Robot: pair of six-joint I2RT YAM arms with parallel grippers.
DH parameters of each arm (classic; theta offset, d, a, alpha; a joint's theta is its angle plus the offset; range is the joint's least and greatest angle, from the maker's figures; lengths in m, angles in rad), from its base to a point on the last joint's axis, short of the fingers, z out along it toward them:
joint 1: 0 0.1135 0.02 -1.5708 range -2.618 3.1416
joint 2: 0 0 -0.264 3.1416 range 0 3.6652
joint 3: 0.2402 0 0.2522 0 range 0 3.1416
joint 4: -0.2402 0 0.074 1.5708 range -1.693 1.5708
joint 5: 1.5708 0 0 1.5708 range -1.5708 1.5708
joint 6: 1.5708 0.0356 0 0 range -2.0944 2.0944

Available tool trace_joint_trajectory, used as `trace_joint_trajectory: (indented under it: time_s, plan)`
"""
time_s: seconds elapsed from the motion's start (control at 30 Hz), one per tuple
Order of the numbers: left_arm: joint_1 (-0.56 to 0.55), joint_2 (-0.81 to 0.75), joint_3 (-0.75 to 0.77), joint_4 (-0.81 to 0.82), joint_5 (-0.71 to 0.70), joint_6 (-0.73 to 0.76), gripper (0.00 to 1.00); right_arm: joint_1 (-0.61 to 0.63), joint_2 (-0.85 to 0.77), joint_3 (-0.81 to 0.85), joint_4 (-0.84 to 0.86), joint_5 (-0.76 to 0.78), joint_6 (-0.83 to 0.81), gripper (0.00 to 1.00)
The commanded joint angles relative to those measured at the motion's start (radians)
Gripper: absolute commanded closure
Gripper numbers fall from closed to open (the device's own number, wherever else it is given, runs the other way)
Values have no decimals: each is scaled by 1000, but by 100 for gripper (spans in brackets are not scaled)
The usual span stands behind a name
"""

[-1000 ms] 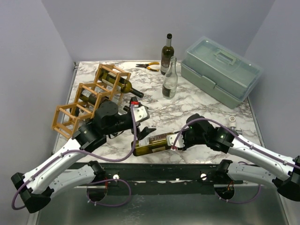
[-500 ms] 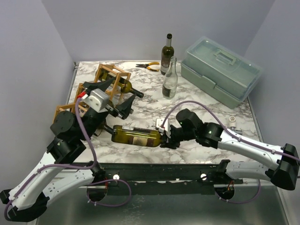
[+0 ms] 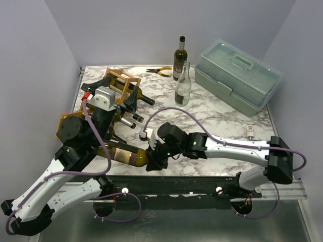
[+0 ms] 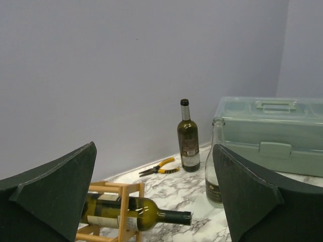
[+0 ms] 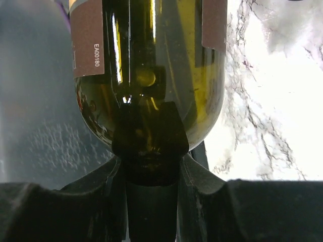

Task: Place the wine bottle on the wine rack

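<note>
The green wine bottle, now held in the air near the table's front edge, will be let go by my right gripper in the wine rack's slot (image 3: 77, 133) nearest the front edge of the table.
A green wine bottle (image 3: 123, 155) with a brown label is held on its side in the air near the table's front edge, left of centre. My right gripper (image 3: 153, 159) is shut on its neck. In the right wrist view the bottle (image 5: 151, 60) fills the frame, its neck pinched in the right gripper (image 5: 150, 151). The wine rack (image 3: 123, 76), a lattice of light-brown sticks, stands at the back left with a green bottle (image 3: 135, 94) lying in it. My left gripper (image 3: 113, 89) hangs open above the rack, holding nothing. In the left wrist view the rack (image 4: 122, 201) lies below the left gripper (image 4: 154, 166).
A dark bottle (image 3: 180, 56) and a clear bottle (image 3: 182, 86) stand upright at the back centre. Yellow-handled pliers (image 3: 160, 71) lie beside them. A pale green toolbox (image 3: 237, 75) fills the back right corner. A small white roll (image 3: 251, 129) sits near the right edge.
My right arm has swept the wine bottle leftward along the front edge, neck still gripped. My left arm has risen and swung back over the rack, still open.
</note>
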Motion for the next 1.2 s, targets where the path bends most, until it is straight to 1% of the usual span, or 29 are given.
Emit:
trace_joint_trajectory:
  time_s: [0.0,0.1,0.3,0.53,0.9,1.17]
  plan:
    - [4,-58,-44,27,-85,49,1,13,58,97,181,9,190,100]
    - [5,-78,-62,29,-92,64,1,24,114,126,208,13,234,99]
    - [7,-90,-70,33,-90,90,1,58,222,224,188,31,269,100]
    - [12,-127,-90,34,-99,98,1,63,277,267,208,88,320,100]
    - [13,-156,-101,35,-93,90,1,63,361,342,158,113,333,100]
    - [17,-165,-107,36,-86,79,1,63,386,365,177,151,348,100]
